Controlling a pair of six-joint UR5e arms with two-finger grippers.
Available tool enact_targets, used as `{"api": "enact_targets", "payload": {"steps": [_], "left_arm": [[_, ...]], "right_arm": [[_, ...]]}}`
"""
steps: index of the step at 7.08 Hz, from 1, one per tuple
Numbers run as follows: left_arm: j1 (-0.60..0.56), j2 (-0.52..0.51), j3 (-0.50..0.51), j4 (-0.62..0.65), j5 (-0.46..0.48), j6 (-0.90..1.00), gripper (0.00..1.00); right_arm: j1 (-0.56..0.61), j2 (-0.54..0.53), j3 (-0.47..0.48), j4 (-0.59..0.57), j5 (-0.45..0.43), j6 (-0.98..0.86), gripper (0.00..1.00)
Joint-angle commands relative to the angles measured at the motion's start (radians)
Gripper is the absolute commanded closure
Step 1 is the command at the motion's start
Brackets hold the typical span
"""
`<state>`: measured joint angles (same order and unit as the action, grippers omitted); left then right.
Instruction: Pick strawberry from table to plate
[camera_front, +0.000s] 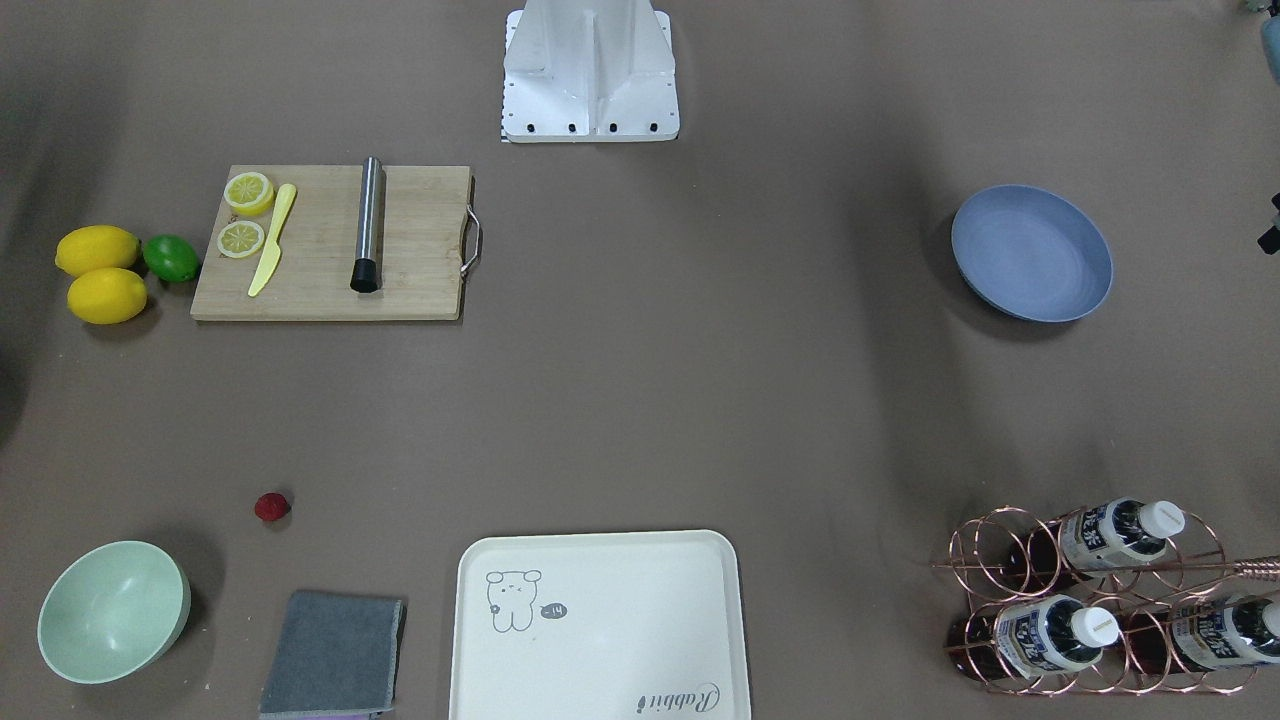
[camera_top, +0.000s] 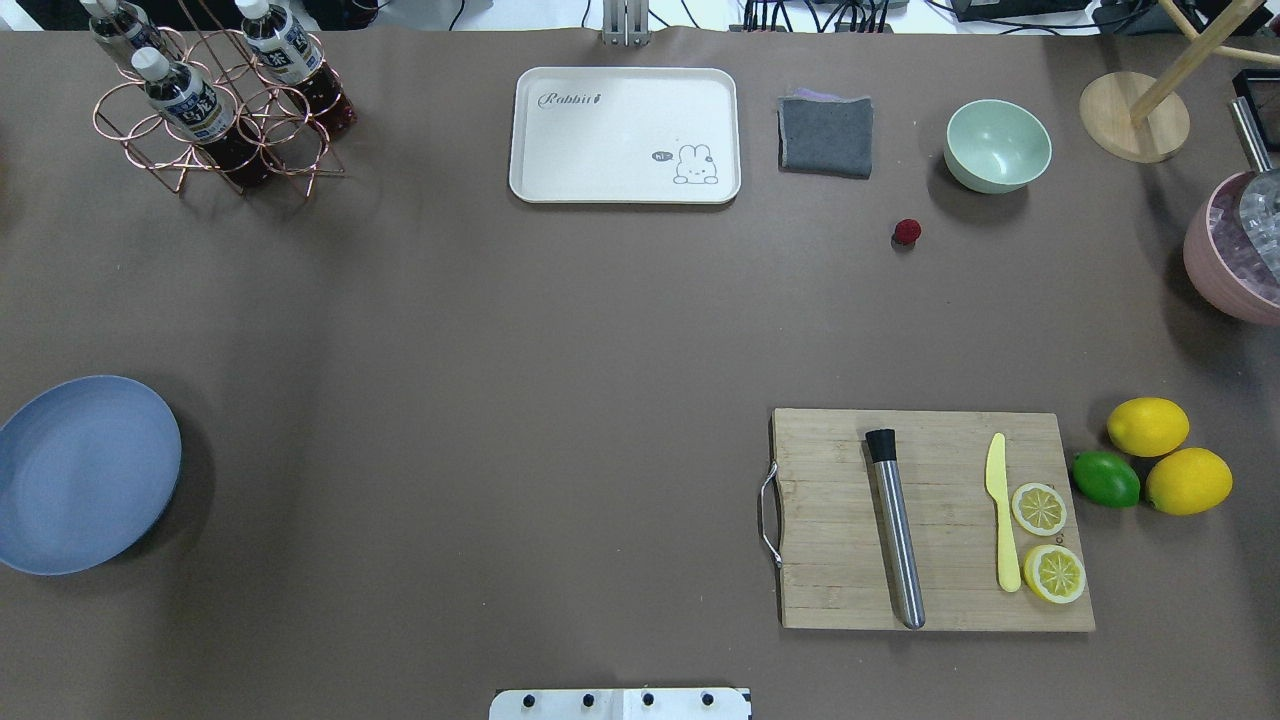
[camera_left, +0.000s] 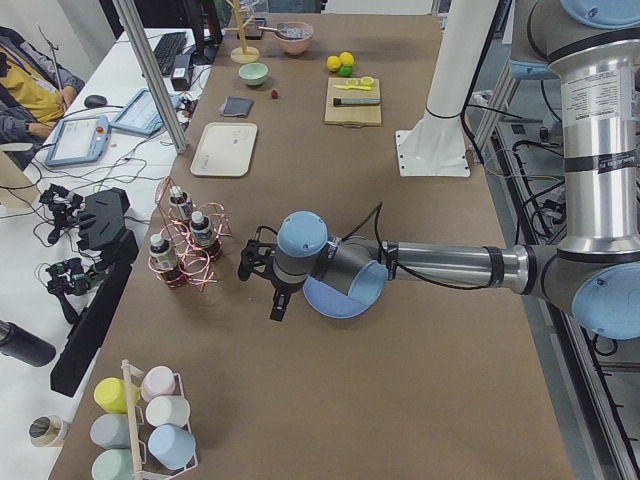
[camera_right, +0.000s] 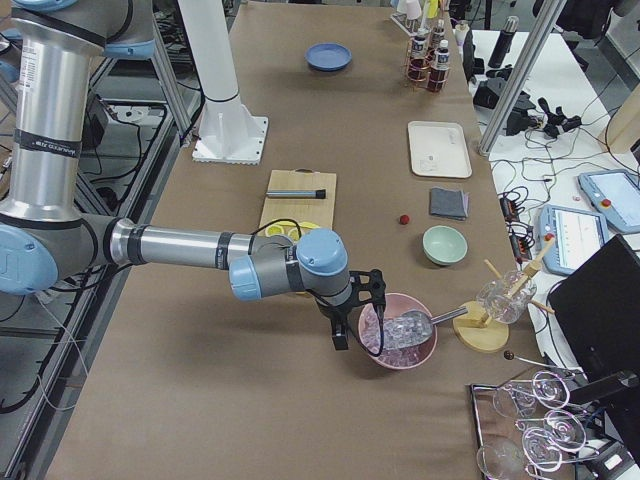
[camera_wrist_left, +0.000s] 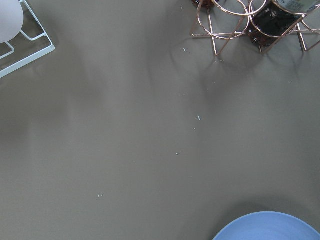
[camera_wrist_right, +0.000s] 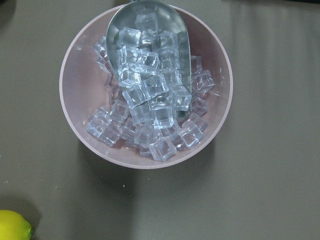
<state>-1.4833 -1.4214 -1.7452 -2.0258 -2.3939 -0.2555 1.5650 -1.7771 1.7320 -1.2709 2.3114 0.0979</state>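
Note:
Next, my left gripper moves over to the blue plate's rim (camera_front: 1102, 289), on the side farthest from the wooden cutting board, and closes on it there.
The strawberry (camera_front: 271, 507) (camera_top: 907, 232) is a small dark-red berry lying on the table (camera_front: 700, 400), between the pale green bowl and the grey cloth. The blue plate (camera_front: 1030, 253) (camera_top: 85, 472) sits empty at the table's other end, toward my left side. My left gripper (camera_left: 279, 305) hangs just beside the plate (camera_left: 345, 303), whose rim shows in the left wrist view (camera_wrist_left: 270, 227). My right gripper (camera_right: 340, 335) hovers over a pink bowl of ice, far from the strawberry (camera_right: 404, 219). Both grippers appear in the side views, fully open.
A wooden cutting board (camera_top: 930, 520) carries a steel muddler, a yellow knife and lemon slices, with two lemons and a lime (camera_top: 1105, 478) beside it. A cream tray (camera_top: 625, 135), grey cloth (camera_top: 825, 135), green bowl (camera_top: 997, 145), copper bottle rack (camera_top: 215, 110) and pink ice bowl (camera_wrist_right: 145, 87) line the table's edges.

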Motion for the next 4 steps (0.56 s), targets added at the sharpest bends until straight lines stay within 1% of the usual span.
{"api": "enact_targets", "payload": {"steps": [1, 3, 4], "left_arm": [[-0.002, -0.002, 0.016, -0.086, 0.038, -0.007, 0.03], [0.004, -0.008, 0.024, -0.086, 0.036, -0.008, 0.03], [0.006, -0.005, 0.036, -0.086, 0.033, -0.048, 0.03]], "right_arm": [[0.003, -0.005, -0.008, -0.001, 0.000, 0.000, 0.00], [0.003, 0.001, -0.009, -0.001, -0.004, 0.000, 0.00], [0.003, 0.005, -0.012, -0.001, -0.004, 0.002, 0.00]]}}
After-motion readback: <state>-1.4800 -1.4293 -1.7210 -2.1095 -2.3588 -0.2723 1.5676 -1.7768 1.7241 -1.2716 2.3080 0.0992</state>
